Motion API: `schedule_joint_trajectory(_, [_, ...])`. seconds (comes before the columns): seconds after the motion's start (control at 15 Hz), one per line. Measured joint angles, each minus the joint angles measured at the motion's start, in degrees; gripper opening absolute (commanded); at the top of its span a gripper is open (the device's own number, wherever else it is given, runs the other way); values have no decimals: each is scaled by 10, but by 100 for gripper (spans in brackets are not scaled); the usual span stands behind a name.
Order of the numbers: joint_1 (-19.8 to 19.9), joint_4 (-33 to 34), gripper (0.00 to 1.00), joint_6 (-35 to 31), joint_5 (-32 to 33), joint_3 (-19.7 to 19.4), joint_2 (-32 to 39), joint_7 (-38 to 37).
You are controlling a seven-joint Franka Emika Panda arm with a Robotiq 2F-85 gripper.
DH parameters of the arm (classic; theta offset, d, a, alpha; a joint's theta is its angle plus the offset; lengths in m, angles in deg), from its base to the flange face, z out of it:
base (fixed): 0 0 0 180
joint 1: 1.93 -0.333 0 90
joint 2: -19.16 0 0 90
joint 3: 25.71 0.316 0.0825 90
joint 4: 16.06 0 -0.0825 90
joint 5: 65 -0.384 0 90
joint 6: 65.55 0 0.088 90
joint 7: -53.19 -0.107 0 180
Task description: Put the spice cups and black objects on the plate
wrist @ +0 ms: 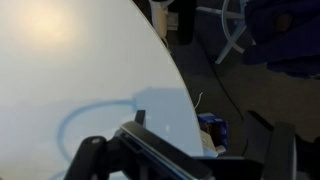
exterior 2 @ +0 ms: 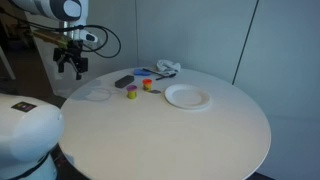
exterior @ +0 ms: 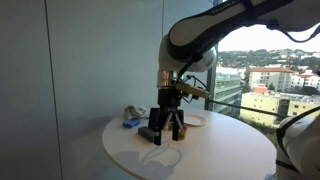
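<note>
My gripper is to close next on the top of the yellow Play-Doh tub (exterior: 183, 127) with the purple lid, which stands beside the Play-Doh tub with the red-orange lid.
Two small Play-Doh tubs, one with a purple lid and one with a red-orange (exterior 2: 147, 86) lid, stand on the round white table (exterior 2: 200, 140), left of the white plate (exterior 2: 187, 97). A flat black object (exterior 2: 124, 81) lies behind them. My gripper (exterior 2: 70, 65) hangs above the table's edge, well away from the tubs and plate, and also shows in an exterior view (exterior: 166, 131). In the wrist view its fingers (wrist: 185, 160) stand wide apart. A dark flat bar (wrist: 160, 152) crosses between them; I cannot tell what it is.
The shadow of my arm's looped cable lies near the table edge under the gripper's side and shows as a faint ring in the wrist view (wrist: 90, 120). A crumpled cloth (exterior 2: 167, 68) and a small blue item (exterior 2: 140, 71) lie at the back. Past the table edge is floor with a blue box (wrist: 212, 128).
</note>
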Motion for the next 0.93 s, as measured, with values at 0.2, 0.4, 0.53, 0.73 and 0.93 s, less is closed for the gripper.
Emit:
schedule_joint_trajectory(0.2, [2, 0, 100, 1, 1, 0, 0, 0])
schedule_joint_trajectory(0.4, [24, -5, 100, 4, 22, 0, -7, -28])
schedule_joint_trajectory(0.53, [52, -13, 100, 13, 48, -1, -30, -59])
schedule_joint_trajectory(0.73, [102, -31, 100, 35, 98, -10, -83, -99])
schedule_joint_trajectory(0.93, [154, -42, 100, 40, 161, -23, -124, -109])
